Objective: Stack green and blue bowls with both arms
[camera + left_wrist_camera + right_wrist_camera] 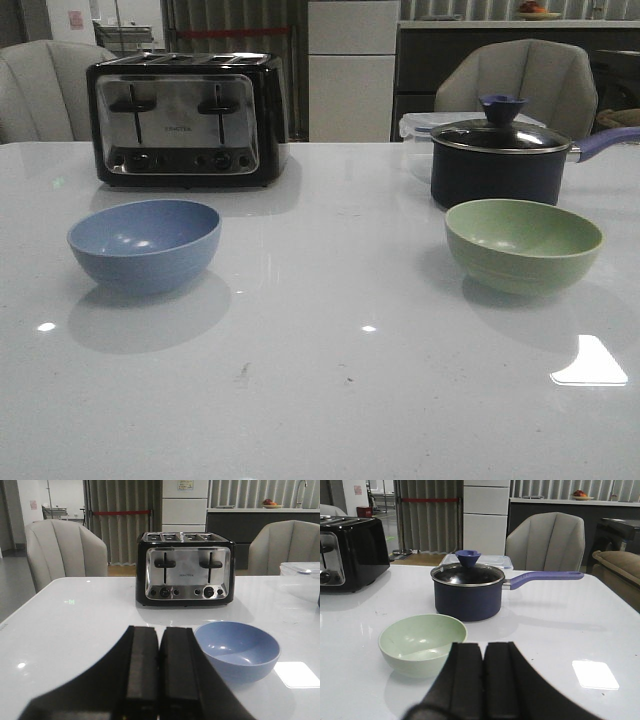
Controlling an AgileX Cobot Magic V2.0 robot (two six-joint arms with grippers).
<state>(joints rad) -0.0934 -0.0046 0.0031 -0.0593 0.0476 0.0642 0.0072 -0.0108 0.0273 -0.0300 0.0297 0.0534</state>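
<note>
I need to next grab the rim of the green bowl (600, 240) (465, 630) with my right gripper, on the side farthest from the blue bowl.
A dusty blue bowl (145, 243) stands upright and empty on the left of the white table. A pale green bowl (523, 243) stands upright and empty on the right. Neither arm shows in the front view. In the left wrist view, my left gripper (159, 630) is shut and empty, with the blue bowl (237, 650) just beyond and to one side of its fingers. In the right wrist view, my right gripper (483, 646) is shut and empty, with the green bowl (422, 643) just ahead and to one side.
A black and chrome toaster (187, 118) stands behind the blue bowl. A dark lidded saucepan (500, 150) with a purple handle stands right behind the green bowl, with a clear lidded container (418, 128) behind it. Chairs stand beyond the table's far edge.
</note>
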